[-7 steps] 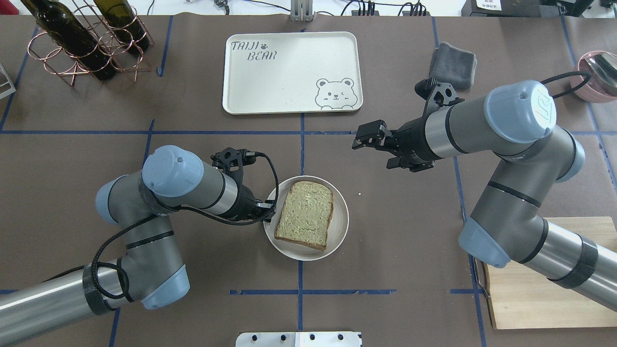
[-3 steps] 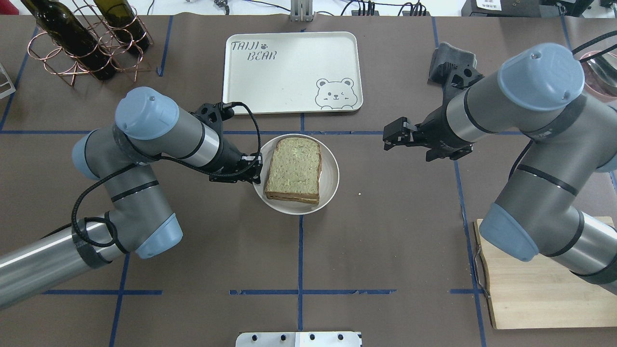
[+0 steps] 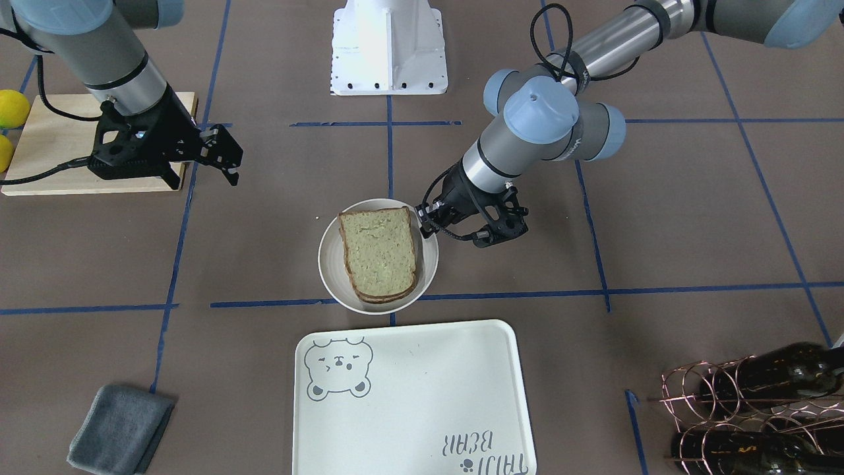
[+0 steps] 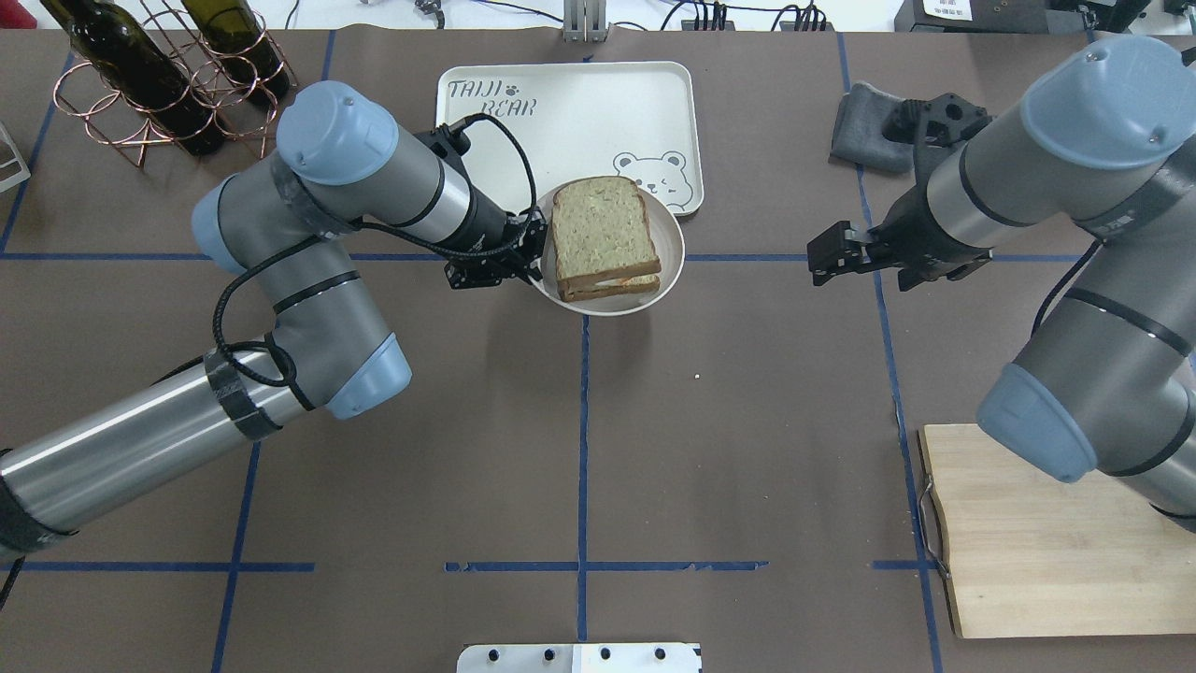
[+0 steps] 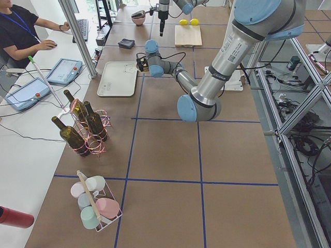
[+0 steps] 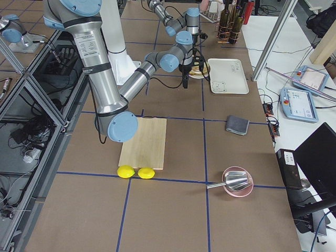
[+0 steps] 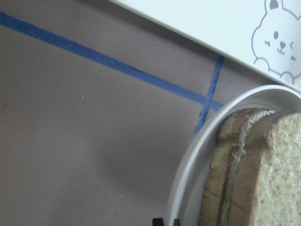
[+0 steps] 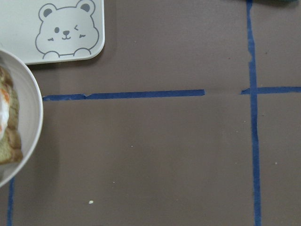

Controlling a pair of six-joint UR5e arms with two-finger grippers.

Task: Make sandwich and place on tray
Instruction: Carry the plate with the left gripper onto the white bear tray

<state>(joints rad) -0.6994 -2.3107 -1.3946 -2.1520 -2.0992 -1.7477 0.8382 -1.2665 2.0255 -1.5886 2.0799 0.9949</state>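
Next, the left gripper releases the plate on the bear tray point(image 3: 420, 414), between the bear face and the lettering.
The sandwich point(image 4: 603, 232) lies on the small round white plate point(image 4: 675, 245); a strip of white and orange egg shows between its slices in the right wrist view point(image 8: 5, 123). My left gripper point(image 4: 534, 254) is shut on the plate's left rim and holds it above the table, at the near right corner of the bear tray point(image 4: 561, 121). In the front view the plate point(image 3: 330, 264) sits just short of the tray point(image 3: 412, 396), with the left gripper point(image 3: 425, 223) on its rim. My right gripper point(image 4: 830, 255) is open and empty, well to the right of the plate.
A copper rack of wine bottles point(image 4: 168, 75) stands at the far left. A grey cloth point(image 4: 874, 121) lies at the far right. A wooden cutting board point(image 4: 1056, 533) is at the near right, with lemons point(image 3: 10, 109) beside it. A pink bowl point(image 6: 237, 182) sits past the cloth.
My left arm has carried the plate and sandwich away from the robot, up to the tray's near corner. My right arm has drawn back to the right.
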